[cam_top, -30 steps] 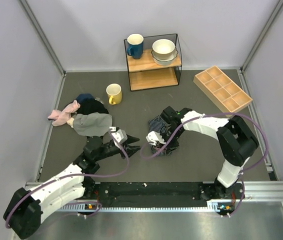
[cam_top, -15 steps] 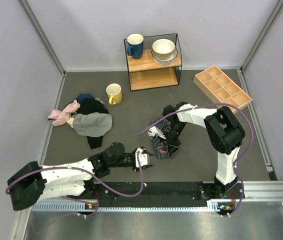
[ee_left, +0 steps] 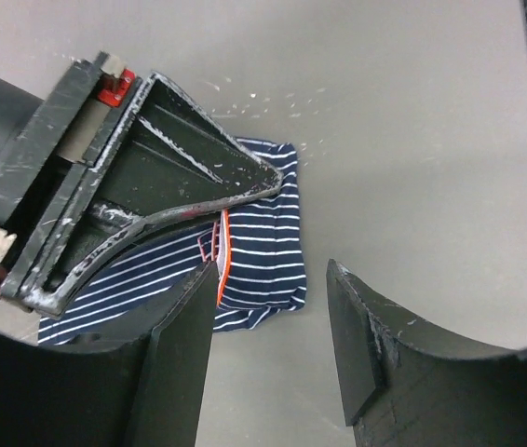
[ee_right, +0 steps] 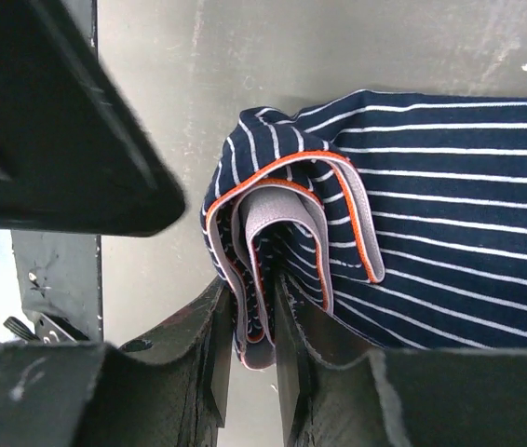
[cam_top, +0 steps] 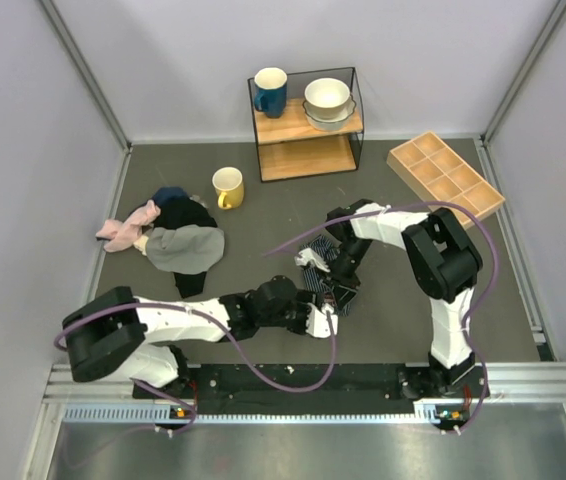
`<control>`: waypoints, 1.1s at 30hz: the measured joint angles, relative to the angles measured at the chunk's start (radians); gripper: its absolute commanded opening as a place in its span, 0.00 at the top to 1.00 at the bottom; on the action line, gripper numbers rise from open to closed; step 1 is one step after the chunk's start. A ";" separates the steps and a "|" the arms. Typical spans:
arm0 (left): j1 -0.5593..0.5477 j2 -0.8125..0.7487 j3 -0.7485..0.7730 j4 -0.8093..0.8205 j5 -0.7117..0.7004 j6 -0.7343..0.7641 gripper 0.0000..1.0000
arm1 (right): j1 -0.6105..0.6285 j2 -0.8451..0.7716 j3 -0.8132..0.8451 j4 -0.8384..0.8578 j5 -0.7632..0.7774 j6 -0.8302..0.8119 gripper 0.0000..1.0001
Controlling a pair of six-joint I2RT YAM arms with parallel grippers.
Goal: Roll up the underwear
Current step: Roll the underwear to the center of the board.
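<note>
The folded waistband is bunched in my right gripper; my left gripper will hold the fold down before my right gripper takes the waistband's outer edge (ee_left: 298,251).
The underwear (cam_top: 325,275), navy with thin white stripes and an orange-edged grey waistband, lies partly rolled on the grey table. My right gripper (cam_top: 325,291) is shut on its folded waistband edge (ee_right: 256,307), which sits curled between the two fingers. My left gripper (cam_top: 329,322) is open and empty just in front of the underwear; in the left wrist view its tips (ee_left: 273,326) stand either side of the fabric's corner (ee_left: 263,279), with the right gripper's dark finger (ee_left: 166,200) lying across the cloth.
A pile of grey, pink and dark cloths (cam_top: 168,238) lies at the left. A yellow mug (cam_top: 228,187) stands behind it. A shelf (cam_top: 306,125) holds a blue mug and bowls. A wooden divided tray (cam_top: 445,176) sits at the back right.
My left arm has swung right across the table, from near the cloth pile to just in front of the underwear. My right gripper has shifted slightly on the underwear.
</note>
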 measured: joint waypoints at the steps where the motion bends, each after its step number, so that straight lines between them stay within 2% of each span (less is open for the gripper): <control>1: -0.004 0.022 0.011 -0.005 -0.014 0.013 0.44 | 0.000 0.002 0.000 -0.002 0.000 0.003 0.77; 9: -0.021 0.176 0.072 -0.029 -0.142 0.065 0.43 | 0.000 0.003 0.005 -0.006 0.000 0.010 0.77; 13: -0.026 0.217 0.087 -0.024 -0.193 0.068 0.46 | 0.000 0.003 0.005 -0.006 0.000 0.011 0.77; 16: -0.027 0.230 0.100 -0.029 -0.225 0.063 0.57 | 0.000 0.003 0.005 -0.006 0.000 0.013 0.75; 17: -0.028 0.236 0.106 -0.034 -0.233 0.062 0.64 | 0.000 0.003 0.005 -0.006 0.000 0.015 0.73; 21: -0.030 0.243 0.119 -0.063 -0.237 0.035 0.85 | -0.003 0.003 0.006 -0.009 -0.005 0.024 0.62; 26: -0.031 0.243 0.135 -0.097 -0.222 -0.006 0.90 | -0.049 -0.025 0.011 0.011 -0.026 0.056 0.55; 33: -0.013 0.243 0.198 -0.212 -0.171 -0.079 0.92 | -0.195 -0.243 -0.004 0.120 -0.054 0.100 0.52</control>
